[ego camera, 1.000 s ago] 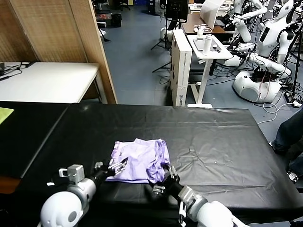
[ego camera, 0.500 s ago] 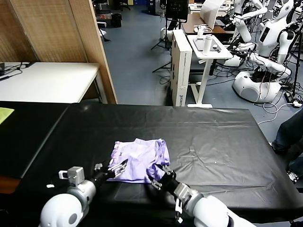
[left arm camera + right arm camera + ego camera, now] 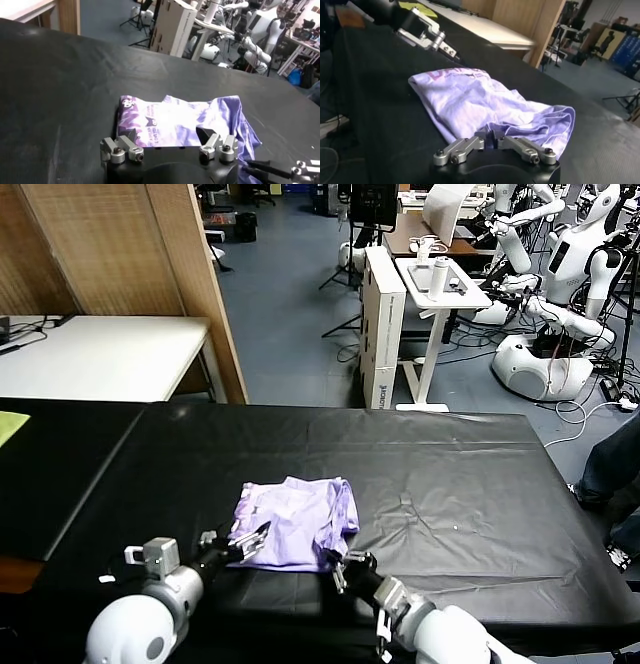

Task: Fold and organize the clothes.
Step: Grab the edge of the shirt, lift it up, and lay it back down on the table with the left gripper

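Next, my left gripper grabs the lavender T-shirt by the middle of its purple printed edge (image 3: 241, 511) (image 3: 121, 118).
The lavender T-shirt (image 3: 295, 519) lies folded into a rough rectangle on the black table (image 3: 450, 474), near its front edge, with the darker purple print facing up on its left part (image 3: 145, 120). My left gripper (image 3: 250, 544) is open at the shirt's near left edge, its fingertips (image 3: 131, 136) spread wide over the hem and holding nothing. My right gripper (image 3: 340, 564) is at the shirt's near right corner. In the right wrist view it (image 3: 491, 137) is shut, with a fold of the shirt (image 3: 465, 100) running into its tips. The left gripper also shows there (image 3: 427, 32).
A white table (image 3: 100, 354) and a wooden partition (image 3: 150, 244) stand at the back left. A yellow-green cloth (image 3: 10, 424) lies at the far left edge. A white cart (image 3: 440, 284) and other robots (image 3: 560, 294) stand beyond the table.
My right gripper slid left over the shirt's right part, then drew back toward me to its near corner. The shirt's right side lies nearly as before. My left gripper barely moved.
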